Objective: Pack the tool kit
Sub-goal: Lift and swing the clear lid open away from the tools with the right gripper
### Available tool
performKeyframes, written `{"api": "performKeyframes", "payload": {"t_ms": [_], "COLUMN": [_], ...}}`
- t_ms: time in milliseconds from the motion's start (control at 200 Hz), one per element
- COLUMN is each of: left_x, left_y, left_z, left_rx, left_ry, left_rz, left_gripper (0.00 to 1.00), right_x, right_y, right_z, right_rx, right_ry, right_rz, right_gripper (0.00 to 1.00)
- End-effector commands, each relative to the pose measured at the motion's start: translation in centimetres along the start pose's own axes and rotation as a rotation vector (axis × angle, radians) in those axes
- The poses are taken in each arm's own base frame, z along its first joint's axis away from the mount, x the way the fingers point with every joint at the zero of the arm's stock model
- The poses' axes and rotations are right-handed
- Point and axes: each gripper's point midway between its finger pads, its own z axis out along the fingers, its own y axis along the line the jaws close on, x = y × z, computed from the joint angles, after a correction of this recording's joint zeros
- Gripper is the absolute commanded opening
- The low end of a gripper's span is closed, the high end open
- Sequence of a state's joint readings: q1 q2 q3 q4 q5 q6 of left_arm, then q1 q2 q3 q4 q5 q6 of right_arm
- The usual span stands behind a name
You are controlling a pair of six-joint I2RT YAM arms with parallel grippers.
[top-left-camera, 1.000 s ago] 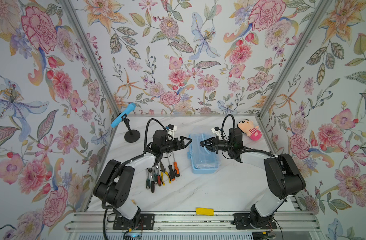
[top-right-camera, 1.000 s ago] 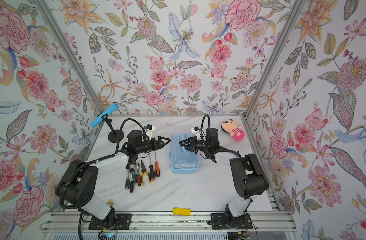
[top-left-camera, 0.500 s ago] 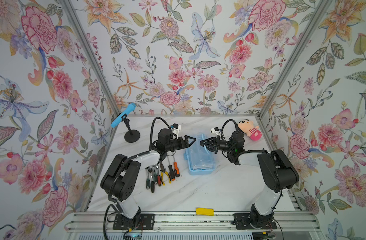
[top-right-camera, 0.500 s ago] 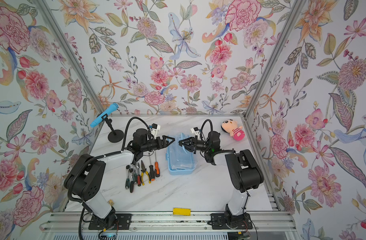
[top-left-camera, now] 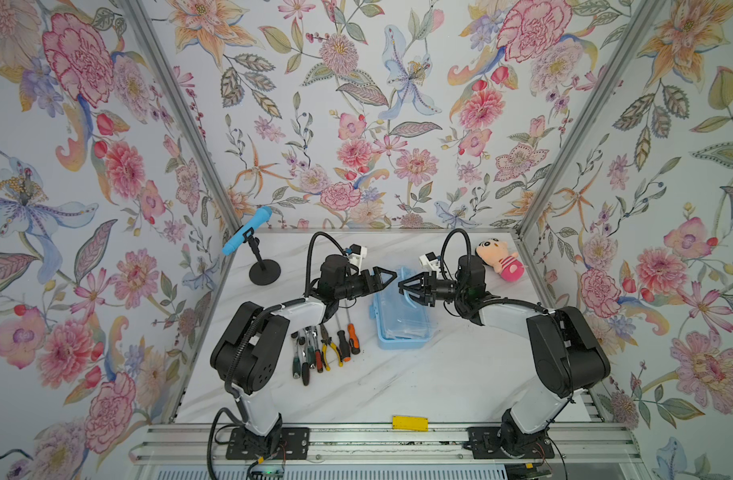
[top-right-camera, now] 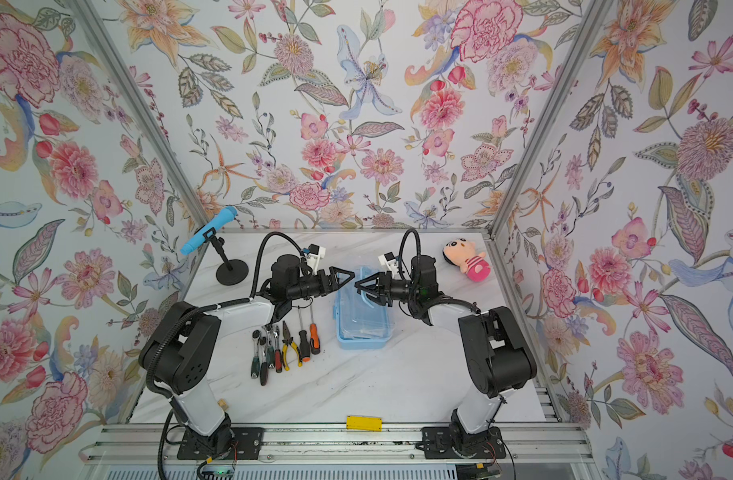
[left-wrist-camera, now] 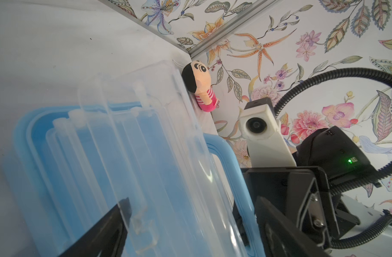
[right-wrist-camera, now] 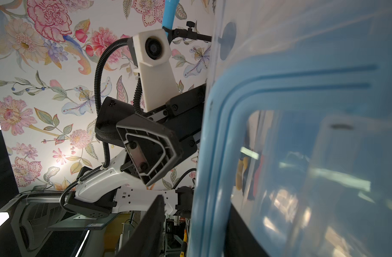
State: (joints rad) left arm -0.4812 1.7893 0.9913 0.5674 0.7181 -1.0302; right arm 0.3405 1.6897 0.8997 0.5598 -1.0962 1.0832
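Next, my left gripper goes to the ratchet with the silver socket, near the yellow-handled pliers, and closes on the ratchet's neck (top-left-camera: 310, 340).
The tool kit's light-blue box (top-left-camera: 402, 332) (top-right-camera: 362, 332) sits mid-table, and its clear lid (left-wrist-camera: 135, 133) (right-wrist-camera: 313, 166) is tilted up off the base. My right gripper (top-left-camera: 401, 286) (top-right-camera: 357, 286) (right-wrist-camera: 197, 202) is open around the blue handle (left-wrist-camera: 226, 160) (right-wrist-camera: 215, 133), with a gap beside one finger. My left gripper (top-left-camera: 387, 276) (top-right-camera: 348, 276) (left-wrist-camera: 192, 207) is wide open, and the lid and handle lie between its fingers. The ratchets, yellow-handled pliers and screwdrivers (top-left-camera: 323, 349) (top-right-camera: 283, 345) lie in a row left of the box.
A blue toy microphone (top-left-camera: 246, 230) (top-right-camera: 209, 230) on a black stand sits at the back left. A pink plush doll (top-left-camera: 498, 259) (top-right-camera: 466, 259) (left-wrist-camera: 200, 86) lies at the back right. A yellow tag (top-left-camera: 409, 422) sits at the front edge.
My right gripper, shut on the handle before, has opened. My left gripper has moved right, up to the box lid.
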Motion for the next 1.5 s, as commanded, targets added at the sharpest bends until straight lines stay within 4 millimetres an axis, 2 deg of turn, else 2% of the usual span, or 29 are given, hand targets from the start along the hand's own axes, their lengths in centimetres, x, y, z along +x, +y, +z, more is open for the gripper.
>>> {"api": "performKeyframes", "payload": {"t_ms": [0, 215, 360, 711, 1026, 1106, 1171, 1296, 1416, 1496], "left_x": [-1.1, -1.5, -1.8, -1.5, -1.0, -1.1, -1.2, -1.1, -0.9, -0.7], "left_y": [-3.3, -4.3, -5.4, -6.5, -6.7, -7.2, -7.7, -9.3, -10.9, -11.8], "left_z": [0.5, 0.1, 0.1, 0.3, 0.7, 0.8, 1.0, 1.6, 2.1, 2.6], "left_rx": [0.098, 0.111, 0.123, 0.122, 0.133, 0.146, 0.154, 0.171, 0.181, 0.185], "left_ry": [-0.016, -0.029, -0.027, -0.016, -0.007, -0.01, -0.011, 0.005, 0.015, 0.021], "left_rz": [0.056, 0.065, 0.079, 0.1, 0.099, 0.097, 0.101, 0.113, 0.133, 0.143], "left_gripper": [0.9, 0.9, 0.9, 0.9, 0.9, 0.9, 0.9, 0.9, 0.9, 0.9], "right_x": [1.2, 0.8, 0.4, 0.0, -1.1, -1.5, -2.1, -2.6, -2.0, -1.6], "right_y": [-1.3, -1.0, -1.2, 2.3, 2.4, 2.5, 2.2, 0.1, -1.8, -2.3], "right_z": [0.2, -0.9, -2.3, -3.5, -5.5, -6.8, -8.6, -12.6, -15.2, -16.7], "right_rx": [0.109, 0.211, 0.282, 0.269, 0.447, 0.507, 0.591, 0.71, 0.768, 0.809], "right_ry": [0.03, -0.002, -0.035, -0.09, -0.194, -0.252, -0.33, -0.443, -0.498, -0.533], "right_rz": [-0.019, -0.058, -0.075, -0.149, -0.22, -0.232, -0.231, -0.159, -0.108, -0.091], "right_gripper": [0.56, 0.69, 0.69, 0.69, 0.68, 0.68, 0.68, 0.68, 0.68, 0.68]}}
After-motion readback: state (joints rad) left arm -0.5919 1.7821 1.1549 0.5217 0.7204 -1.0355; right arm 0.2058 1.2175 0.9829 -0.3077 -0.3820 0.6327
